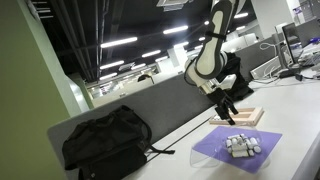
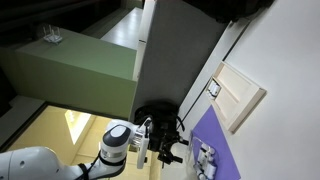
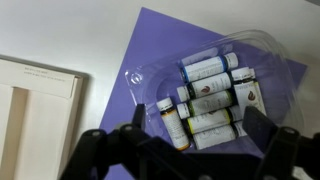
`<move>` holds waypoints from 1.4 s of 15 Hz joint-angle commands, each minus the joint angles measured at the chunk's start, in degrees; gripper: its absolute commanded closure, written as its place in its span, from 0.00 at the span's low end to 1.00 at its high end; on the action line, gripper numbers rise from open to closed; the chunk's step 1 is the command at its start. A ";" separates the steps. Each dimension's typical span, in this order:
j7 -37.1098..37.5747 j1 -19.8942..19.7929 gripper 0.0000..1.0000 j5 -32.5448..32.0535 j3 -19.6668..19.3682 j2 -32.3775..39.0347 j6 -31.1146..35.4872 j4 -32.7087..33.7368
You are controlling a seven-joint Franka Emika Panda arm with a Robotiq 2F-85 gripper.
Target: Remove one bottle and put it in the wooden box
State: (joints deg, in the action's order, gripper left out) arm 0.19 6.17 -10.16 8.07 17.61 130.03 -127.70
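My gripper is going to grab the body of the white bottle [image 1: 240, 153] [image 3: 249, 97] that lies crosswise at the edge of the cluster, opposite the bottle with the orange label.
Several small white bottles [image 3: 210, 95] lie side by side in a clear plastic tray [image 3: 235, 45] on a purple mat [image 3: 120, 120]. One with an orange label [image 3: 175, 122] lies at the cluster's left edge. My gripper [image 3: 198, 115] is open and empty, hovering above the cluster with a finger on each side. The wooden box [image 3: 35, 110], pale tan and shallow, lies beside the mat with small bottles in one compartment. In exterior view 2 the gripper [image 1: 228, 105] [image 2: 170, 150] shows left of the bottles [image 1: 240, 143] [image 2: 205, 160].
A black bag [image 1: 105, 140] lies on the white table [image 1: 290, 120] by a grey divider panel [image 1: 160, 105]. Monitors and desk clutter [image 1: 290, 50] stand at the far end.
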 commanded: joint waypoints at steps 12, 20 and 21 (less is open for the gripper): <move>-8.35 1.10 0.00 3.05 0.52 6.54 5.21 0.05; -13.29 0.40 0.00 3.34 1.50 9.28 9.88 -0.33; -14.00 0.23 0.00 3.47 1.70 9.49 10.92 -0.48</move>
State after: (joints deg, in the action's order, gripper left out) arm -11.66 7.17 -7.63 8.96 26.82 138.89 -128.01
